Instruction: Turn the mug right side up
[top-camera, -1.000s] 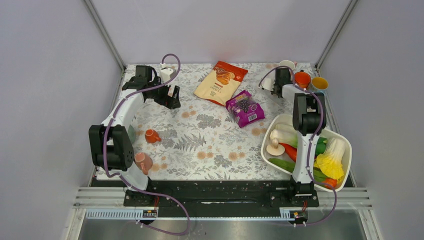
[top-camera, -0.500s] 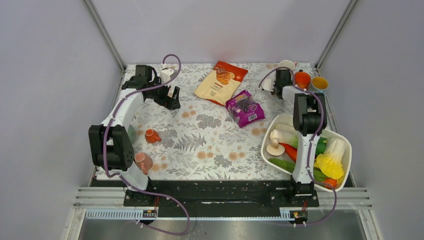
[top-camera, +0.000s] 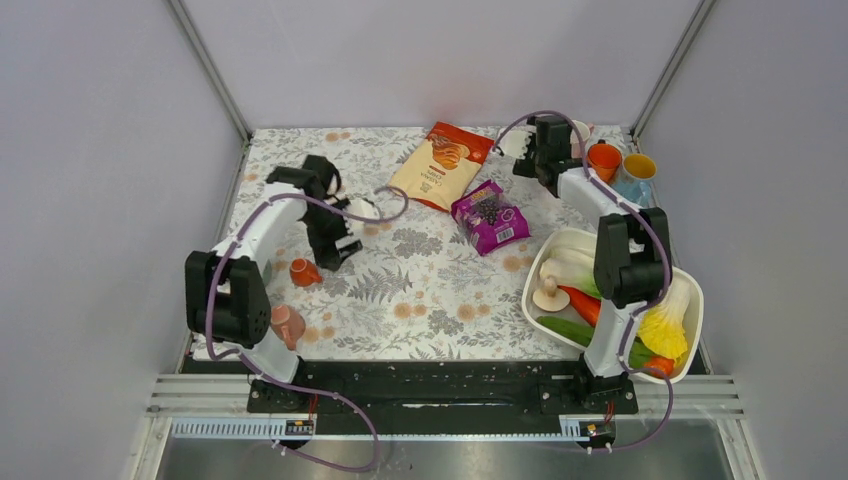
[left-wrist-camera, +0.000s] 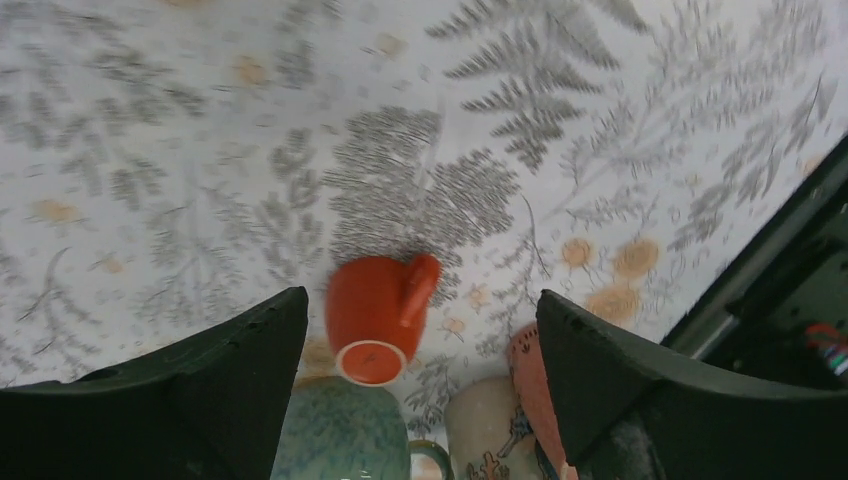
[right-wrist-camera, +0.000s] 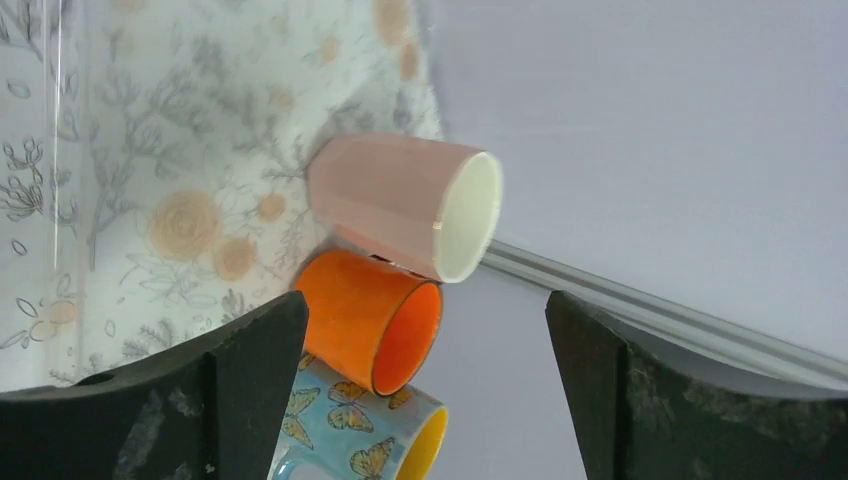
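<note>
The handle of the red mug sits crooked to the open fingers of my left gripper, so next I turn them to line up and pinch the handle (left-wrist-camera: 418, 289) before lifting the red mug.
A small red mug (top-camera: 304, 271) sits on the floral cloth at the left, its base (left-wrist-camera: 370, 361) turned toward the left wrist camera and its handle out to one side. My left gripper (top-camera: 338, 252) hovers just right of it, open. In the left wrist view the red mug (left-wrist-camera: 378, 310) shows between the spread fingers of the left gripper (left-wrist-camera: 422, 300), nearer the left one and touching neither. My right gripper (top-camera: 553, 140) is at the back right, open and empty. The right wrist view shows the right gripper (right-wrist-camera: 425, 300) facing three mugs.
Pink (right-wrist-camera: 400, 200), orange (right-wrist-camera: 370, 320) and butterfly (right-wrist-camera: 360, 440) mugs cluster in the back right corner. A green mug (left-wrist-camera: 340, 430), a beige mug (left-wrist-camera: 480, 440) and a pink mug (top-camera: 287, 322) stand near the red one. Chips bag (top-camera: 442, 163), purple packet (top-camera: 490, 216), vegetable tub (top-camera: 527, 290).
The left arm swung from the back left corner forward to beside the red mug. The right gripper opened and drew back to the left, away from the corner mugs.
</note>
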